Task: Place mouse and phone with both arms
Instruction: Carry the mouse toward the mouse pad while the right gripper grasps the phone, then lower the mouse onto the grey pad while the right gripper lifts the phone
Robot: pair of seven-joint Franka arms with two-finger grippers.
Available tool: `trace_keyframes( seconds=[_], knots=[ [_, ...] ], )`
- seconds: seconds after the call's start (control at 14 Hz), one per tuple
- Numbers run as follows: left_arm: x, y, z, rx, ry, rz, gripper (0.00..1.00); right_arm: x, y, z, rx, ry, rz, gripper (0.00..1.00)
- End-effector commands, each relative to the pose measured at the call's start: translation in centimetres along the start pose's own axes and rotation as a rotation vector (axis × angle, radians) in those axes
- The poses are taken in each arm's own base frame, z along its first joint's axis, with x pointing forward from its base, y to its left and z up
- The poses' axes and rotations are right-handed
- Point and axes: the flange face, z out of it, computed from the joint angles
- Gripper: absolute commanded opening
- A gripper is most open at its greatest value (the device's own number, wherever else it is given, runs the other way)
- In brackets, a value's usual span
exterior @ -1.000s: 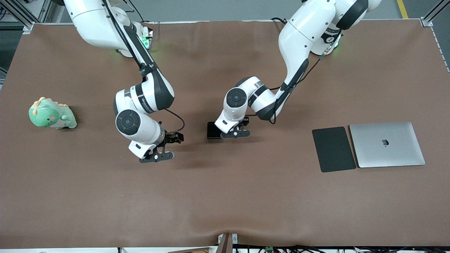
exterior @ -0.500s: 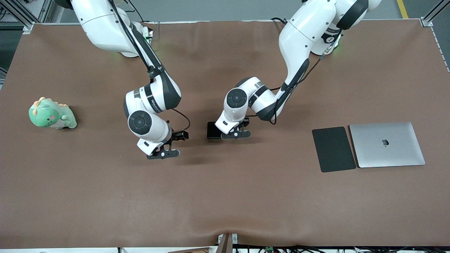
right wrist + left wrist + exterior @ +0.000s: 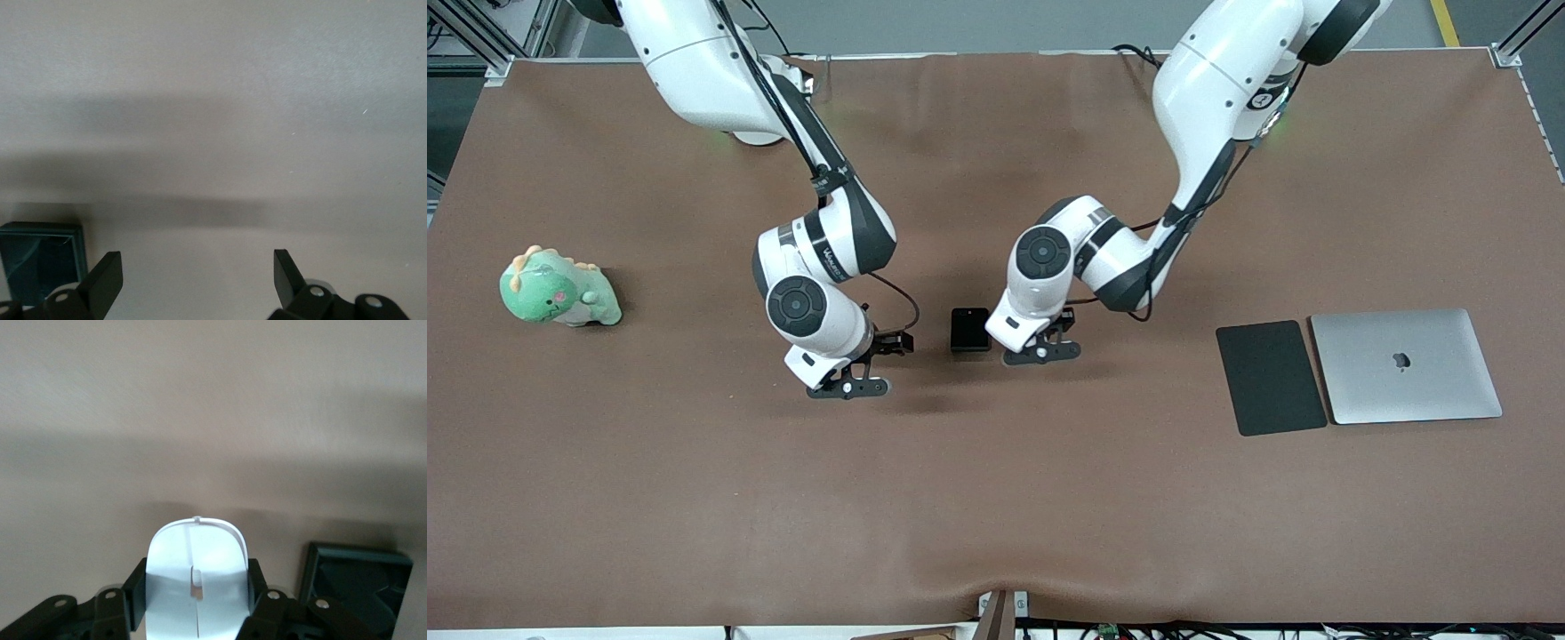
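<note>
I need to close my right gripper across the long sides of the black phone, near the phone's end [image 3: 970, 343] [image 3: 43, 245] toward the front camera.
My left gripper [image 3: 1040, 353] is shut on the white mouse [image 3: 197, 580], which fills the space between its fingers in the left wrist view. The hand hides the mouse in the front view. The gripper hangs low over the table beside the black phone [image 3: 970, 330], on the side toward the left arm's end. The phone lies flat on the table and also shows in the left wrist view [image 3: 353, 587]. My right gripper [image 3: 852, 386] is open and empty, low over bare table on the phone's side toward the right arm's end. The phone shows at the edge of the right wrist view [image 3: 40, 261].
A dark grey mat [image 3: 1270, 377] and a closed silver laptop [image 3: 1405, 365] lie side by side toward the left arm's end. A green plush dinosaur [image 3: 559, 288] sits toward the right arm's end. The brown table cover [image 3: 996, 498] is bare nearer the front camera.
My left gripper has shifted off the phone toward the left arm's end, mouse still in it, uncovering the phone. My right gripper has moved closer to the phone.
</note>
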Motion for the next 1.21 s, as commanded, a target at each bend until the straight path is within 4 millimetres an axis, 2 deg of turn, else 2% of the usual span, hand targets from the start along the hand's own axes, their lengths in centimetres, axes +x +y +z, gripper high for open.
trace_keyframes(
  seconds=[0.0, 0.14, 0.29, 0.43, 0.57, 0.71, 0.93, 1.14],
  knots=[
    [2.9, -3.0, -4.6, 0.004, 0.044, -0.001, 0.62, 0.2, -3.1, 0.6, 0.004, 0.018, 0.054, 1.00],
    [5.4, -6.0, -7.5, 0.006, 0.062, 0.011, 0.63, 0.0, -4.8, 0.8, 0.006, 0.025, 0.060, 1.00],
    [7.4, -9.4, -9.8, 0.032, 0.047, 0.067, 0.63, -0.2, -8.4, 1.7, -0.001, 0.045, 0.009, 1.00],
    [9.6, -13.2, -10.9, 0.045, 0.028, 0.102, 0.63, -0.4, -11.4, 2.7, -0.019, 0.069, -0.044, 1.00],
    [11.5, -16.5, -11.3, 0.051, 0.021, 0.138, 0.62, -0.9, -12.9, 4.0, -0.051, 0.084, -0.003, 1.00],
    [12.7, -19.5, -10.4, 0.060, 0.002, 0.127, 0.62, -1.6, -14.9, 4.6, -0.075, 0.109, 0.003, 1.00],
    [14.5, -23.1, -9.8, 0.062, -0.012, 0.097, 0.62, -1.8, -15.2, 5.3, -0.080, 0.107, 0.004, 1.00],
    [16.2, -29.4, -8.1, 0.068, -0.043, 0.113, 0.62, -1.9, -15.6, 6.4, -0.063, 0.124, 0.059, 1.00]
  ],
)
